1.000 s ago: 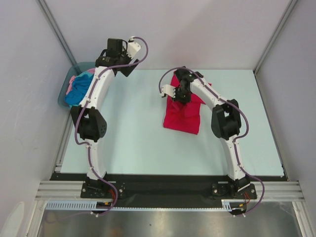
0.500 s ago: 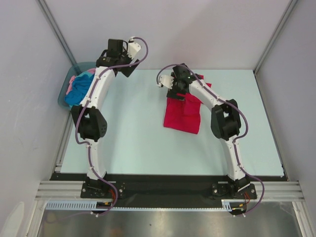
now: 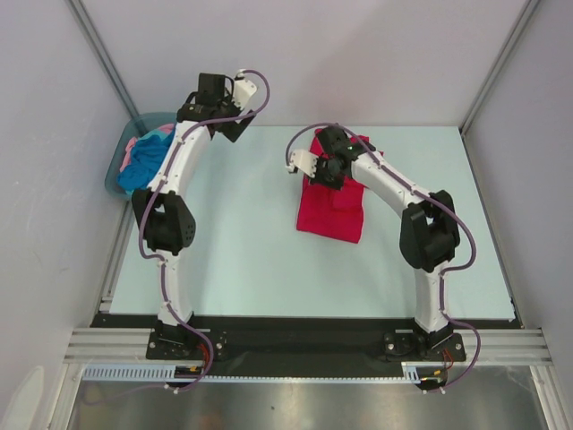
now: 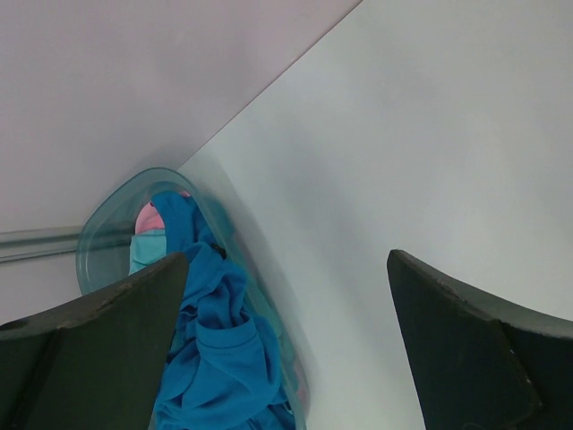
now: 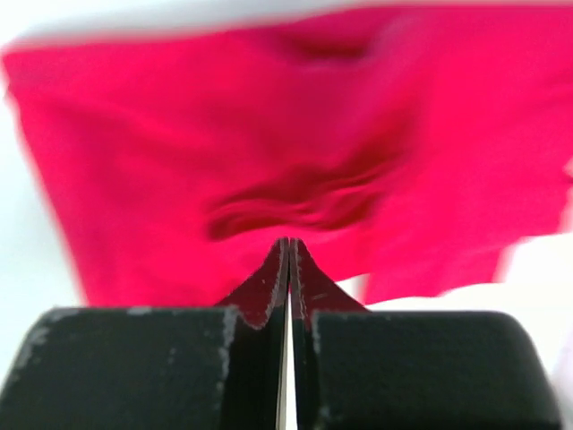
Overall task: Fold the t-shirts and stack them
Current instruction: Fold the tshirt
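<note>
Next, I open my right gripper, take the t-shirt's side edge (image 5: 398, 287) and pull the layer smooth, because a raised fold bunches across the middle of the crimson-red t-shirt.
A crimson-red t-shirt (image 3: 331, 210) lies folded into a rough rectangle on the pale table, right of centre. My right gripper (image 3: 329, 173) is over its far left part, shut; in the right wrist view the fingertips (image 5: 288, 242) meet just in front of the red cloth (image 5: 224, 161), and I see no cloth between them. A turquoise-blue t-shirt (image 3: 143, 161) and a pale pink one (image 3: 132, 146) lie bunched in the tub at the far left. My left gripper (image 3: 235, 125) hangs open beside that tub, its fingers (image 4: 107, 340) wide apart over the blue shirt (image 4: 215, 349) and bare table.
The grey-teal plastic tub (image 3: 115, 179) sits off the table's far left corner, against the wall; its rim (image 4: 107, 210) shows in the left wrist view. Grey walls close in the table at back, left and right. The arm bases stand at the near edge.
The right gripper moved toward the far left edge of the red shirt and came back a little; its elbow swung to the right. The left arm barely moved.
</note>
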Tool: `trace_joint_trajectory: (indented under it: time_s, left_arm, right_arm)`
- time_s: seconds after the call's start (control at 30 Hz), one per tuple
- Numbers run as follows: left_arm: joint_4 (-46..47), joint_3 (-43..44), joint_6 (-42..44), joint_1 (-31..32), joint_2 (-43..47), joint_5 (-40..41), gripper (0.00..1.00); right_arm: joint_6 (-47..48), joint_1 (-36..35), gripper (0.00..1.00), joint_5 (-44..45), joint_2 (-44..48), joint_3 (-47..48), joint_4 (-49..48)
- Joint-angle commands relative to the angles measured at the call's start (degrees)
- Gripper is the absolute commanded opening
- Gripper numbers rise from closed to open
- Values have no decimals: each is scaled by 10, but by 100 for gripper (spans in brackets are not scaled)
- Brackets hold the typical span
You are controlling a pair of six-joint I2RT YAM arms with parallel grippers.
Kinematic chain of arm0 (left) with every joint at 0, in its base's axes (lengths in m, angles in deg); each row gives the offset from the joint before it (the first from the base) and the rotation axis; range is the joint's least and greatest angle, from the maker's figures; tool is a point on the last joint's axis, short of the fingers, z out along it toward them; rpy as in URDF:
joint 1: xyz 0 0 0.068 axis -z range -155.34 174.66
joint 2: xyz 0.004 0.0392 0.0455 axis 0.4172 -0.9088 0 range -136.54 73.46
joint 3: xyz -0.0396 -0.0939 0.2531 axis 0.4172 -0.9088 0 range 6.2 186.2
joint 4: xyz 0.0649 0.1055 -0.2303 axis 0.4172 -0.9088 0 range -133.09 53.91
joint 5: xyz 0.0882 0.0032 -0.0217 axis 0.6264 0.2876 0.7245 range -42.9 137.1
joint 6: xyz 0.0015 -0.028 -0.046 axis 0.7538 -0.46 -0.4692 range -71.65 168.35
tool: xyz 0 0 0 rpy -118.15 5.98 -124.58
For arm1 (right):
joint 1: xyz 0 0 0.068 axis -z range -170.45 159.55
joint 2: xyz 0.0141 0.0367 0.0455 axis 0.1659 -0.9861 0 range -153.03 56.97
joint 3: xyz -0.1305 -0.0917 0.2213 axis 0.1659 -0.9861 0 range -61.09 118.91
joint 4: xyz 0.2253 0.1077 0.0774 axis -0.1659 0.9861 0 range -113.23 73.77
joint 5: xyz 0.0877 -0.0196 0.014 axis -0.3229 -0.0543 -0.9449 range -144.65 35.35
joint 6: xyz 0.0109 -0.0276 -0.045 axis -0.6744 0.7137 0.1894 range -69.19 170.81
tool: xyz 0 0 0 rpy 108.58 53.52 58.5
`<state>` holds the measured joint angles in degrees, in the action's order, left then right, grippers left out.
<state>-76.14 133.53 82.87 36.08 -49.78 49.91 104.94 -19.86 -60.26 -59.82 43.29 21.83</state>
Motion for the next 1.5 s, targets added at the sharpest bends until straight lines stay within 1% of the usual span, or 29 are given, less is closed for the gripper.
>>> trace_joint_trajectory:
  time_s: [0.0, 0.3, 0.43, 0.47, 0.5, 0.53, 0.57, 0.63, 0.67, 0.87, 0.93, 1.0, 1.03, 1.07, 1.1, 1.13, 1.27, 1.47]
  left_arm:
    - [5, 31, -12, -2, -2, -9, 100]
    - [5, 33, -20, -2, -3, -11, 100]
    - [5, 32, -21, -2, -3, -9, 100]
    - [5, 29, -22, -2, -2, -9, 100]
    - [5, 29, -22, -2, -2, -10, 100]
    - [5, 28, -21, -2, -1, -10, 100]
    - [5, 25, -21, -2, -1, -10, 100]
    - [5, 24, -16, -2, -1, -8, 100]
    - [6, 25, -12, -2, -1, -8, 100]
    - [7, 42, -12, -2, -11, -9, 100]
    - [6, 43, -15, -2, -12, -10, 100]
    - [6, 42, -13, -2, -12, -10, 100]
    - [7, 43, -12, -1, -11, -8, 100]
    - [6, 43, -12, -2, -12, -6, 100]
    - [6, 43, -9, -2, -11, -4, 100]
    - [6, 42, -9, -2, -10, -3, 100]
    - [5, 40, -7, -2, -7, -1, 100]
    - [3, 35, -15, -1, -6, -3, 100]
  right_arm:
    - [-19, 1, 0, -30, 8, -42, 30]
    - [-25, -1, 0, -33, -15, -47, 25]
    - [-25, 2, 0, -12, -24, -58, 17]
    - [-25, 3, 2, -7, -23, -59, 17]
    - [-29, 4, 10, -2, -20, -59, 16]
    - [-28, 7, 20, -5, -13, -58, 18]
    - [-27, 8, 33, -8, -6, -57, 19]
    - [-25, 1, 43, -8, 12, -56, 24]
    - [-24, -1, 45, -9, 22, -58, 32]
    - [-27, -2, 46, -12, 30, -91, 28]
    - [-29, 0, 43, -13, 26, -109, 19]
    - [-32, 1, 36, -16, 23, -113, 17]
    - [-32, 1, 30, -15, 17, -112, 14]
    - [-32, 2, 15, -11, 15, -112, 10]
    - [-38, 3, 5, -6, 12, -111, 4]
    - [-38, 7, 0, -3, 10, -108, -7]
    - [-46, 15, 0, 10, 7, -88, -16]
    - [-37, 22, 0, 56, 22, -88, -52]
